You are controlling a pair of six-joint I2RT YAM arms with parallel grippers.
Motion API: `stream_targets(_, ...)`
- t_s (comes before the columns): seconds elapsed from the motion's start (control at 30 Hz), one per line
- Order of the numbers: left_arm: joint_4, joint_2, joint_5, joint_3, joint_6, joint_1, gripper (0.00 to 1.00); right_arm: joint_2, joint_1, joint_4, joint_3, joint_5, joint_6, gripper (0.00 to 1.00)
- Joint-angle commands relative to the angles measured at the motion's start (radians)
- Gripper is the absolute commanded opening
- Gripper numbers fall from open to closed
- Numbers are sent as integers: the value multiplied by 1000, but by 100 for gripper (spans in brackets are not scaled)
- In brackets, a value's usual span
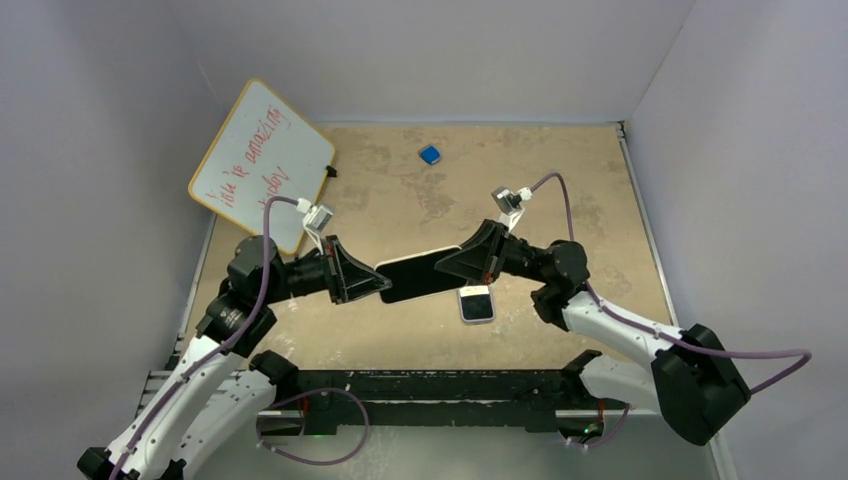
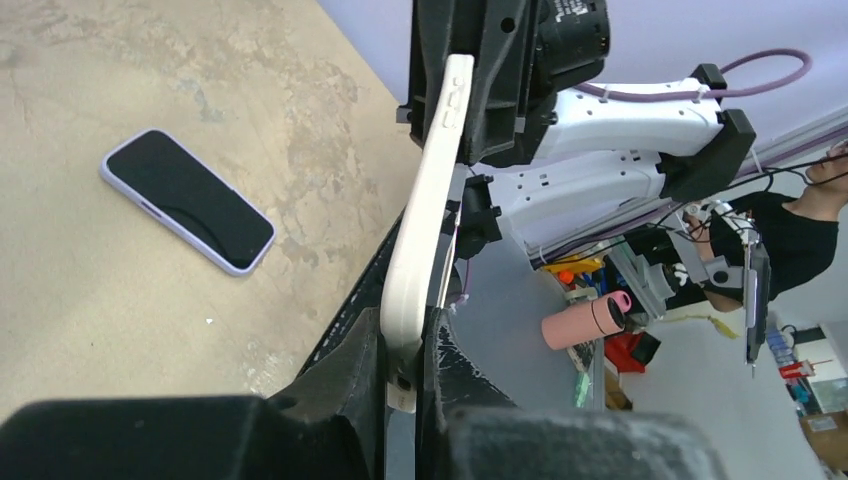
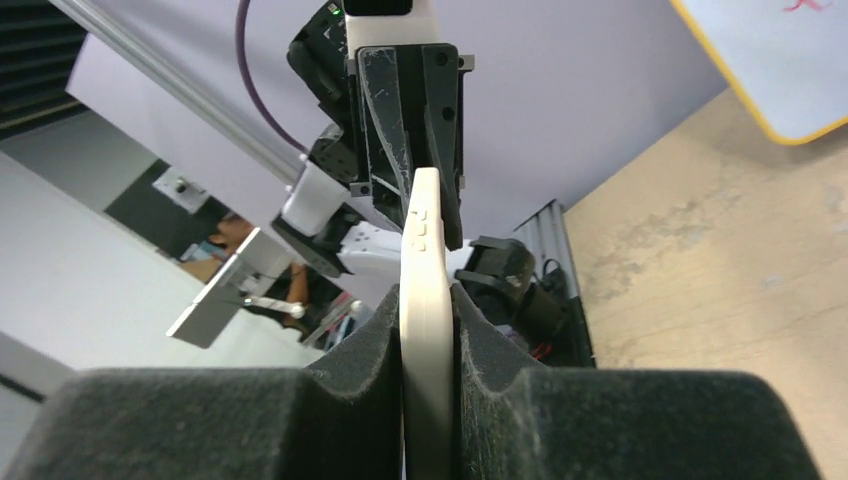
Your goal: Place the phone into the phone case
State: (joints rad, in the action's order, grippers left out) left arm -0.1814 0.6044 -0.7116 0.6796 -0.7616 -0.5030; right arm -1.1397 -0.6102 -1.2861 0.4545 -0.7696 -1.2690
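I will release the white phone case with my right gripper on the table (image 1: 398,296) between the phone and my left gripper.
A white phone case (image 1: 418,275) hangs above the table between both grippers; its upward face looks dark. My left gripper (image 1: 378,283) is shut on its left end and my right gripper (image 1: 445,268) is shut on its right end. The case shows edge-on in the left wrist view (image 2: 432,180), clamped between the left gripper (image 2: 405,345) pads, and in the right wrist view (image 3: 425,230), clamped between the right gripper (image 3: 428,330) pads. The phone (image 1: 477,303), black screen with a lavender rim, lies flat on the table just under the right gripper; it also shows in the left wrist view (image 2: 187,200).
A whiteboard (image 1: 262,165) with red writing leans at the back left. A small blue object (image 1: 430,154) lies at the back centre. A black rail (image 1: 420,385) runs along the near table edge. Walls enclose the table on three sides.
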Motion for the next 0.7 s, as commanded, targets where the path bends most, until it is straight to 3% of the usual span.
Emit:
stream_targets(0.0, -124, 73, 85, 18, 106, 1, 0, 98, -8, 126, 74, 117, 137, 0)
stream_targets(0.13, -126, 99, 98, 37, 87, -1, 2, 149, -8, 288, 82, 156, 223, 0)
stream_targets(0.23, -156, 95, 119, 63, 93, 0, 37, 168, -7, 294, 69, 184, 226, 0)
stream_targets(0.37, -141, 66, 118, 43, 64, 0, 61, 165, -7, 242, 48, 210, 188, 0)
stream_targets(0.53, -76, 37, 114, -39, -23, 0, 63, 138, -8, 147, 21, 226, 134, 0)
stream_targets(0.67, -16, 26, 112, -85, -67, -1, 57, 126, -7, 141, 21, 231, 128, 0)
